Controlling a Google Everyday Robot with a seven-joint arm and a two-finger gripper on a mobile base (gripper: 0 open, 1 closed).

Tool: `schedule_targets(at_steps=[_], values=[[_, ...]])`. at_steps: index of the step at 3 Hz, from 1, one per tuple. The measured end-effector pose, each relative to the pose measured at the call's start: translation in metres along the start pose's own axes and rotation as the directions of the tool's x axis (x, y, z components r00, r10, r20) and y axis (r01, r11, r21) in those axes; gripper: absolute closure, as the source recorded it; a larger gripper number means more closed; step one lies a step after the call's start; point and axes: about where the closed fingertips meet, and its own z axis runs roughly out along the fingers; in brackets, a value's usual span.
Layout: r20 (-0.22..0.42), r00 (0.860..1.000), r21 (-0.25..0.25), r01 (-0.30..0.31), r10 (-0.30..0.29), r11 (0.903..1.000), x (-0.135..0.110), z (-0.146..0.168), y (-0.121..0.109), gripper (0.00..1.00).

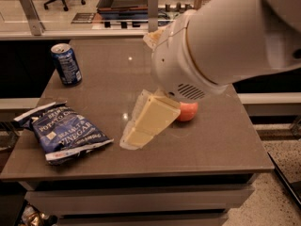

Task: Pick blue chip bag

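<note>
The fingers of my gripper need to next go to the middle of the blue chip bag (pixel 70 132) and close there, so that they bunch the bag up between them.
The blue chip bag (pixel 66 133) lies flat near the front left corner of the brown table (pixel 225 145), its white "POTATO" and "VINEGAR" lettering facing up. My gripper (pixel 136 136), cream-coloured, hangs from the big white arm (pixel 221 41) and points down and left over the middle of the table. It is to the right of the bag and apart from it, with nothing visibly in it. The arm hides part of the table behind it.
A blue soda can (pixel 67 64) stands upright at the back left of the table. A red apple (pixel 188 111) sits just right of the gripper, partly hidden by the arm. A counter (pixel 94 27) with rails runs behind the table.
</note>
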Motion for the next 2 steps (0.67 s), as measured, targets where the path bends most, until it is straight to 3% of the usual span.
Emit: schedule_targets(at_steps=[1, 2], values=[[0.029, 0.999, -0.016, 0.019, -0.019, 0.9997, -0.025, 0.041, 0.001, 0.00], [0.109, 0.994, -0.048, 0.034, -0.029, 0.9983, -0.067, 0.122, 0.000, 0.00]])
